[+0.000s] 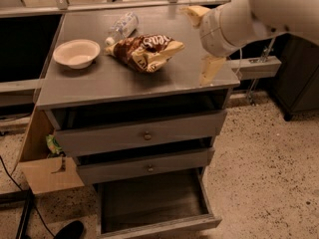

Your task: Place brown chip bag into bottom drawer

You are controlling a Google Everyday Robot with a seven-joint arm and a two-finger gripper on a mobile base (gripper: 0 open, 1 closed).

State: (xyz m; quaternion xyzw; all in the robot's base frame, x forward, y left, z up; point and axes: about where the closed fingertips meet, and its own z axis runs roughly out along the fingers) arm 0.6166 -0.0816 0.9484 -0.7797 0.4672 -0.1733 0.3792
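Next, my gripper needs to go to the brown chip bag's end [167, 48] farthest from the white bowl and close there.
The brown chip bag [144, 51] lies on the grey cabinet top [99, 86], near its middle, with pale yellow ends and white lettering. My gripper [197, 46] hovers over the right part of the cabinet top, to the right of the bag and apart from it. Its two pale yellow fingers [211, 68] stand wide apart and hold nothing. The bottom drawer [154, 203] is pulled out at floor level, and its dark wood-grain floor is bare.
A white bowl [77, 53] sits at the left of the cabinet top. A clear plastic bottle [122, 28] lies behind the bag. The two upper knobbed drawers [147, 136] stand slightly out. A cardboard box [47, 176] with a green packet [54, 145] is at the cabinet's left side.
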